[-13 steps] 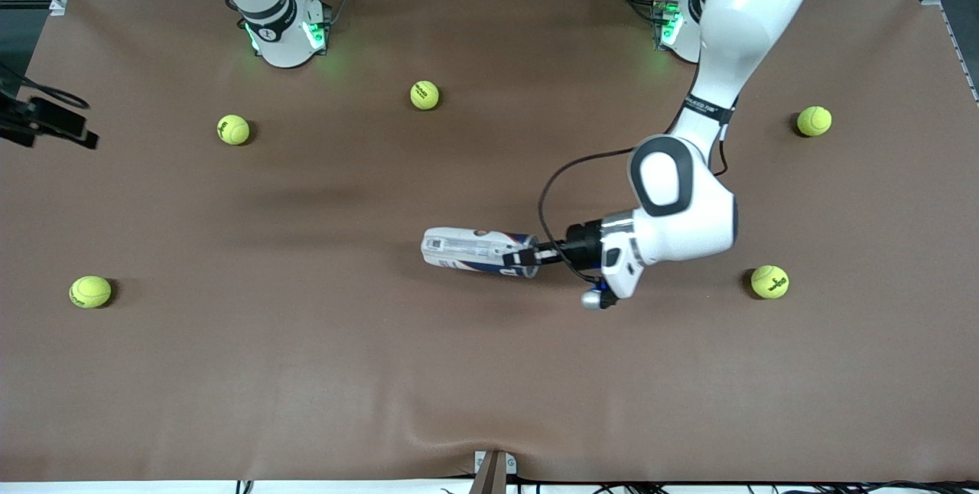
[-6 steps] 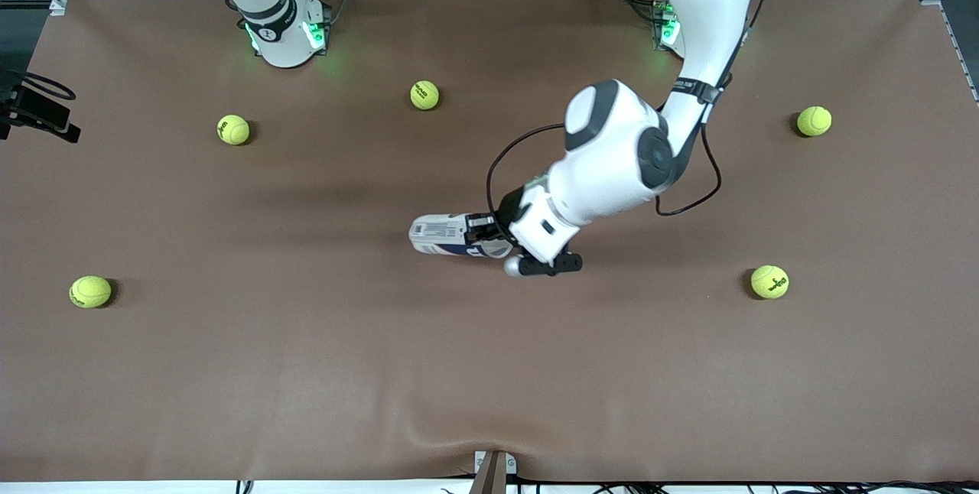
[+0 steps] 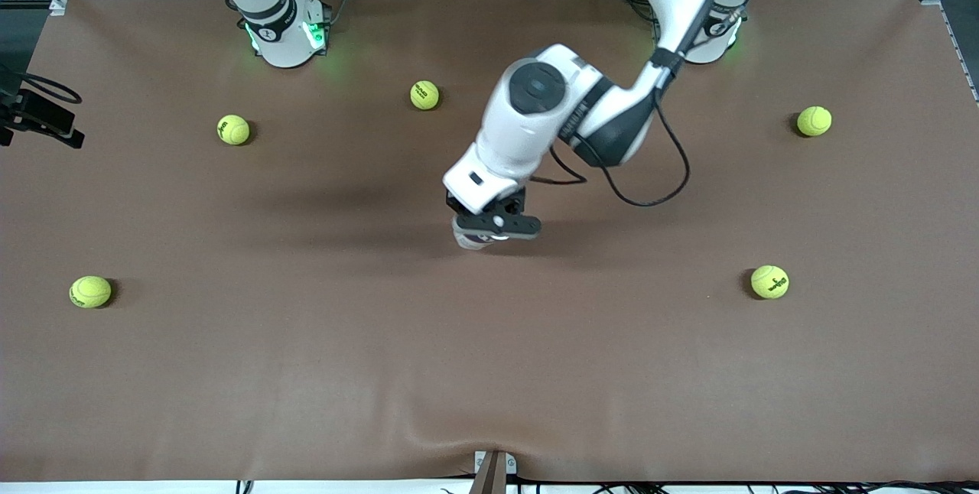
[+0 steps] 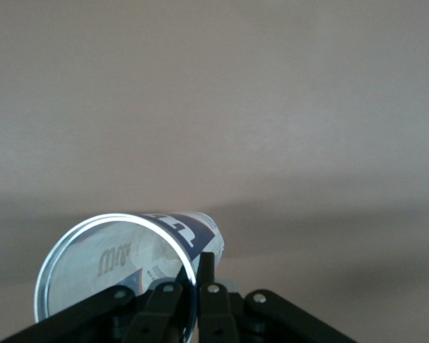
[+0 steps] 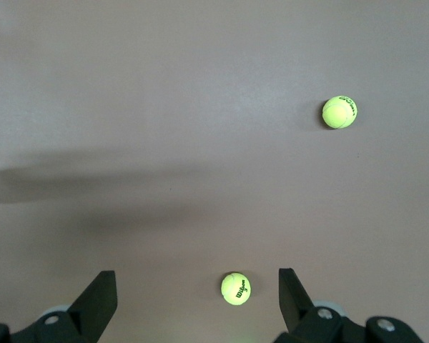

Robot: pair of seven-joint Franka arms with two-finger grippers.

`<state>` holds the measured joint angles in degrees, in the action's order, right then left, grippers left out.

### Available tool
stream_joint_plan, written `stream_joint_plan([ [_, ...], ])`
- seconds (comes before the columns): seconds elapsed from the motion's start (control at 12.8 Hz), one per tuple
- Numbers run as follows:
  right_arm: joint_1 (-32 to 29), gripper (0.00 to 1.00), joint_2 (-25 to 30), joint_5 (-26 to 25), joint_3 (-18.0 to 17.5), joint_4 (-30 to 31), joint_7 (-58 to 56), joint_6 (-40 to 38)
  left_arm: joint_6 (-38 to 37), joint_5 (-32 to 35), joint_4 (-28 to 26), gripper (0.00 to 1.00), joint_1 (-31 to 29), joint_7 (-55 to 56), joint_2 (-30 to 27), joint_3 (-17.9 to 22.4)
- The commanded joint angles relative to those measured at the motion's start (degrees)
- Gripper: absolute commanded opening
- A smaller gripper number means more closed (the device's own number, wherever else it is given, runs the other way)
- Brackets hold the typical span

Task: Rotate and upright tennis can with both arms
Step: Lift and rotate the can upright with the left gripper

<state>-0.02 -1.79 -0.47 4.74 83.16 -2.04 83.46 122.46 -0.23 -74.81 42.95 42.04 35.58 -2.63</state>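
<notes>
The robot's left gripper needs to release the tennis can, now tipped steeply over the table's middle, upright on the bare middle of the brown table (image 3: 506, 252), among the tennis balls.
The tennis can (image 4: 129, 261) is clear plastic with a white and dark-blue label, and its open silvery rim faces the left wrist camera. My left gripper (image 4: 196, 261) is shut on the can's wall at the rim, one finger inside and one outside. In the front view the left hand (image 3: 493, 222) hangs over the middle of the table and covers nearly all of the can (image 3: 468, 240). Only a pale sliver of it shows below the hand, tipped steeply on end. My right gripper (image 5: 196, 300) stands open with nothing between its fingers, high above the table at the right arm's end (image 3: 38, 121).
Several yellow-green tennis balls lie scattered on the brown table (image 3: 306, 372): one (image 3: 424, 95) near the bases, one (image 3: 233, 129) and one (image 3: 90, 291) toward the right arm's end, one (image 3: 814, 121) and one (image 3: 769, 281) toward the left arm's end. Two balls (image 5: 235, 289) (image 5: 339, 112) show below the right gripper.
The left arm swung over the can while gripping its rim, tipping it from lying flat to steeply on end under the hand. The right gripper barely moved.
</notes>
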Motion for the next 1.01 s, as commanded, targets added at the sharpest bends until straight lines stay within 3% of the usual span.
stream_joint_plan([
  [0.0, 0.3, 1.0, -0.5, -0.4, 0.1, -1.2, 1.2, 0.0, -3.0, 8.3, 0.6, 0.0, 3.2, 3.2, -0.4, 0.8],
  [0.39, 0.3, 1.0, -1.3, -0.5, 0.2, -0.8, 1.2, 1.1, -2.4, 17.6, 0.4, 0.0, 6.4, 10.0, 2.6, 0.4],
  [0.62, 0.0, 1.0, -1.6, -0.2, 0.2, -1.1, 1.2, 1.2, -2.2, 17.8, 0.4, 0.0, 6.6, 10.3, 3.5, 0.4],
  [0.7, 0.1, 1.0, -1.6, -0.3, 0.2, -1.1, 1.2, 1.0, -1.5, 17.9, 0.3, 0.18, 6.6, 10.3, 3.5, 0.4],
  [0.78, 0.0, 1.0, -1.5, -0.2, 0.2, -1.1, 1.2, 0.8, -1.2, 17.9, 0.3, 0.54, 6.6, 9.8, 3.6, 0.3],
  [0.86, -0.2, 1.0, -1.5, -0.2, 0.3, -1.1, 1.2, 0.5, -1.1, 17.8, 0.2, 0.83, 6.5, 10.2, 3.7, 0.3],
  [0.93, -0.3, 1.0, -1.4, -0.3, 0.3, -1.1, 1.2, 0.3, -1.1, 17.8, 0.2, 1.0, 6.5, 10.3, 3.8, 0.3],
])
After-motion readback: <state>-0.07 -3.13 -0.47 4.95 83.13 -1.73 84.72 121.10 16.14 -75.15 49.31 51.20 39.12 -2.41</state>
